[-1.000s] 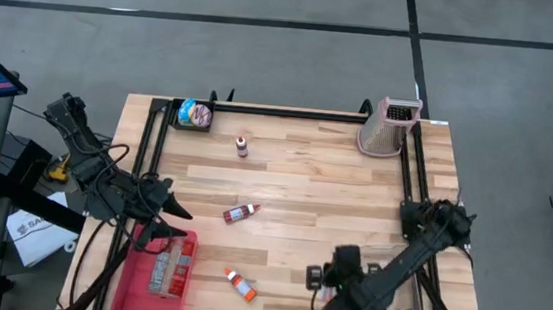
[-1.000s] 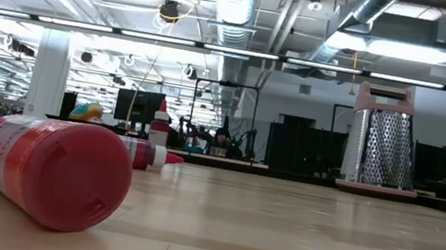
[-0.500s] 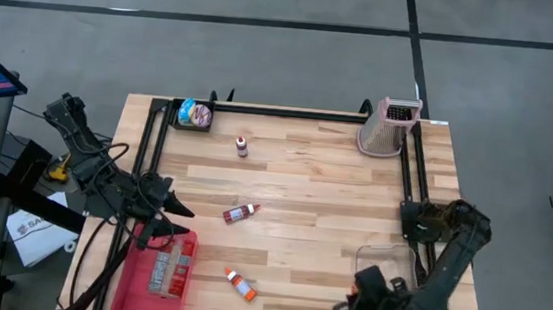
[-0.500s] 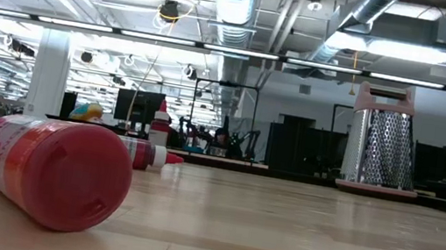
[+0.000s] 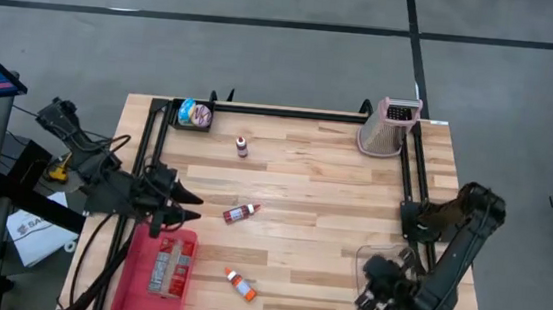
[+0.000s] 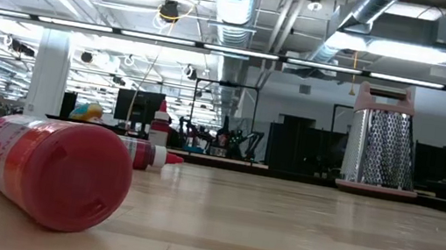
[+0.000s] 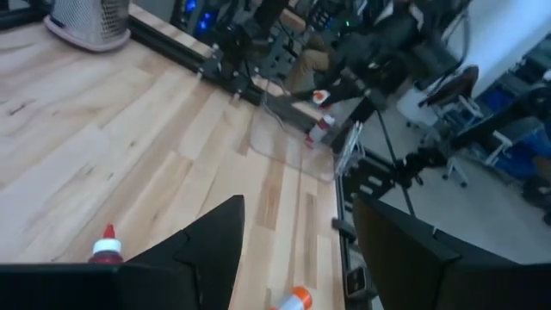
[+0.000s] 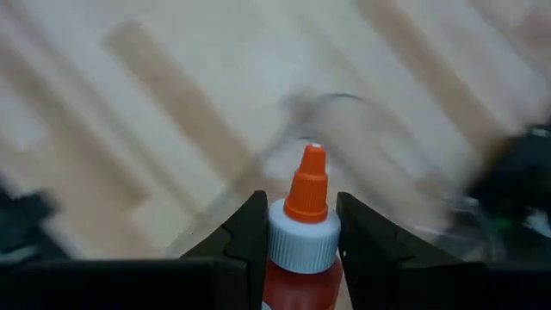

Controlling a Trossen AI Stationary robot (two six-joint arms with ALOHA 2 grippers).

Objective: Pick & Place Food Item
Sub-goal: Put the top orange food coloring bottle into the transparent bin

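The robot's right gripper should release the orange food coloring bottle in the clear plastic container, near the black rail.
My right gripper [image 8: 300, 250] hangs over the table's near right corner [image 5: 377, 289], shut on an orange food coloring bottle [image 8: 301, 232] with a white collar and an orange nozzle. A clear plastic container [image 5: 384, 257] lies on the wood just beyond it. My left gripper [image 7: 297, 250] stands open above the left edge [image 5: 190, 201] with nothing between its fingers. Four more bottles are on the table: one upright [image 5: 243, 146], one lying at the middle [image 5: 241, 212], one with an orange cap lying near the front [image 5: 241, 285], and one standing in the clear container. My right gripper pinches the bottle's body just under the white collar [image 8: 301, 274] between its two fingers. The bottle lies across the fingers, and its orange nozzle [image 8: 308, 182] sticks out toward the wrist camera's side. The fingers slant steeply down, and the bottle is clear of the table.
A pink bin [image 5: 158, 270] holding packets sits at the near left. A metal grater [image 5: 389, 127] stands at the far right corner and a small tin [image 5: 195, 114] at the far left. Black rails run along the left, far and right edges.
My right gripper has carried the bottle from the near middle toward the table's right edge, rolling its wrist as it went, and now hangs by the clear container. My left gripper has swung slightly toward the far edge, staying open.
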